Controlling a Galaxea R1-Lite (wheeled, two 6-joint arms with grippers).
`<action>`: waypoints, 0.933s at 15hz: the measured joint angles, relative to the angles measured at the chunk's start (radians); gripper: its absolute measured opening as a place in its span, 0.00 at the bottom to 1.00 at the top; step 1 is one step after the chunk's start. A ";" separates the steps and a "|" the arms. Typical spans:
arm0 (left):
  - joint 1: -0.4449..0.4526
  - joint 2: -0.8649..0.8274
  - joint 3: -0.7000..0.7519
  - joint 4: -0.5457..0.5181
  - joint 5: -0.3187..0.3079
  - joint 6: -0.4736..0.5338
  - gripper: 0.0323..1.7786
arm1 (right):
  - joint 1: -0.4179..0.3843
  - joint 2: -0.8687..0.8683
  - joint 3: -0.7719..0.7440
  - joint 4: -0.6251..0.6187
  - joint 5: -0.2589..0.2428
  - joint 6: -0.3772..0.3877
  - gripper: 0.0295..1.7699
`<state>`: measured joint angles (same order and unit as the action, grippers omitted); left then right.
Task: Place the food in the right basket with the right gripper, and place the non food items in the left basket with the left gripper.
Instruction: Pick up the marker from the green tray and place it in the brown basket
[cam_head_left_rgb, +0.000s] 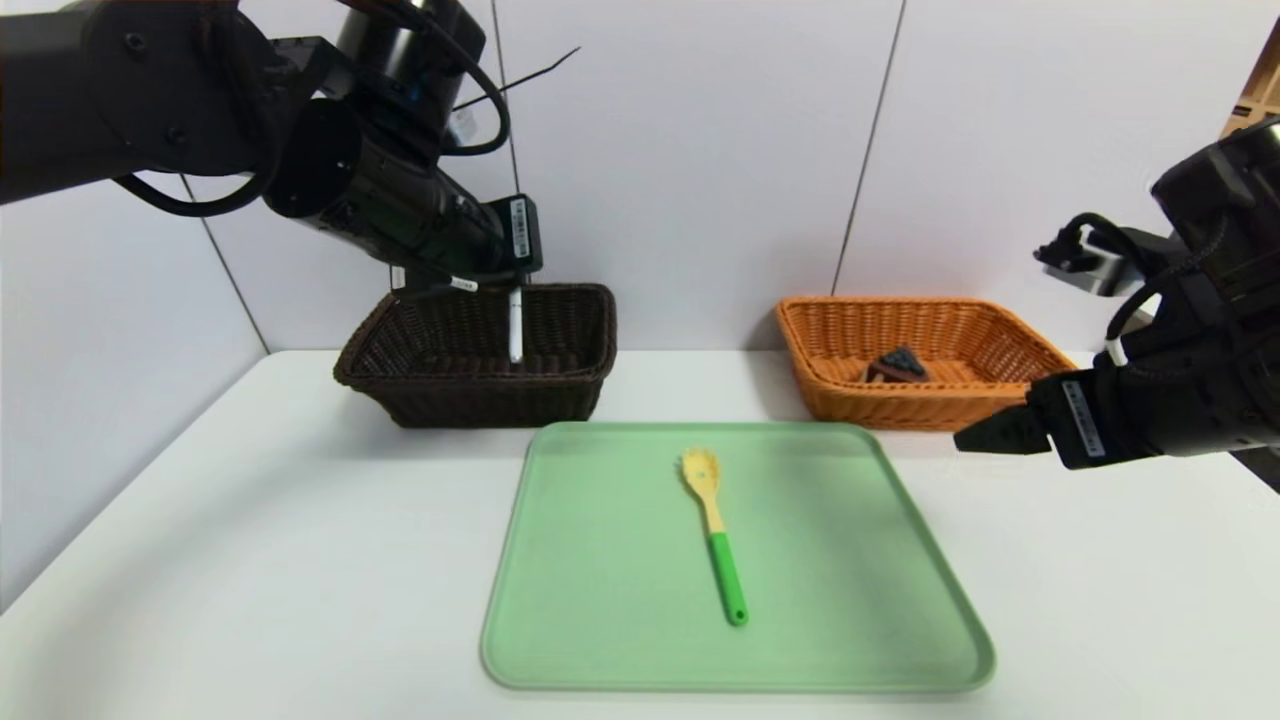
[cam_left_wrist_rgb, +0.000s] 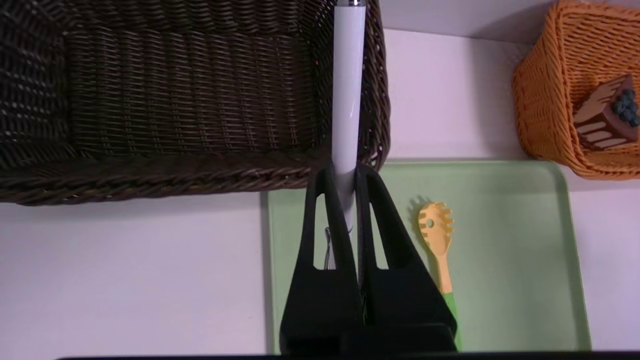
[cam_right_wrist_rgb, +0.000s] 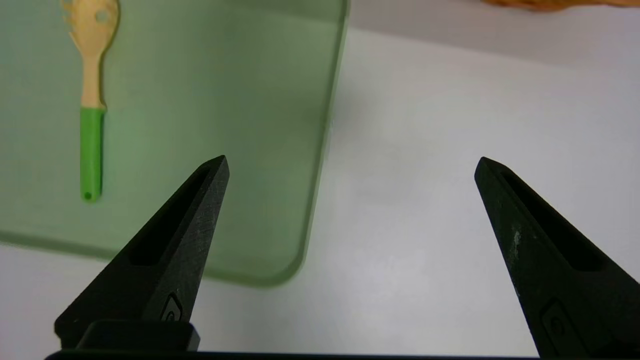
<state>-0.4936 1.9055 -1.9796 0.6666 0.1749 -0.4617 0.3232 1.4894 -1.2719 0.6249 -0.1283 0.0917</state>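
Note:
The white pen, hanging upright over the dark brown basket, will be released by my left gripper on the dark brown basket's bottom, far from the orange basket (cam_head_left_rgb: 432, 367) (cam_left_wrist_rgb: 117, 96).
My left gripper (cam_head_left_rgb: 515, 285) (cam_left_wrist_rgb: 343, 172) is shut on the white pen (cam_head_left_rgb: 516, 325) (cam_left_wrist_rgb: 347, 90), which hangs upright over the right end of the dark brown left basket (cam_head_left_rgb: 480, 395) (cam_left_wrist_rgb: 150, 175). The yellow spatula with a green handle (cam_head_left_rgb: 715, 530) (cam_left_wrist_rgb: 436, 235) (cam_right_wrist_rgb: 91, 100) lies in the middle of the green tray (cam_head_left_rgb: 600, 600). In the orange right basket (cam_head_left_rgb: 850, 400) (cam_left_wrist_rgb: 545, 100) sits the cake slice (cam_head_left_rgb: 897, 366) (cam_left_wrist_rgb: 607, 115). To the right of the tray, high above the table, my right gripper (cam_head_left_rgb: 968, 440) (cam_right_wrist_rgb: 350, 165) stands open with nothing between its fingers.
The green tray (cam_left_wrist_rgb: 525, 280) (cam_right_wrist_rgb: 225, 125) lies on the white table (cam_head_left_rgb: 250, 560) in front of both baskets. A white wall rises close behind the baskets. Bare table stretches on both sides of the tray.

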 joint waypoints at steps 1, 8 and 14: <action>0.009 0.002 -0.001 -0.011 0.012 0.004 0.02 | 0.000 0.000 0.000 -0.002 -0.002 0.001 0.96; 0.084 0.070 0.001 -0.169 0.106 -0.007 0.02 | -0.001 -0.029 0.032 -0.007 0.005 0.001 0.96; 0.171 0.172 0.004 -0.216 0.165 -0.025 0.02 | -0.003 -0.059 0.034 -0.008 0.008 0.003 0.96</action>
<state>-0.3228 2.0777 -1.9757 0.4511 0.3400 -0.4868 0.3198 1.4302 -1.2379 0.6166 -0.1206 0.0947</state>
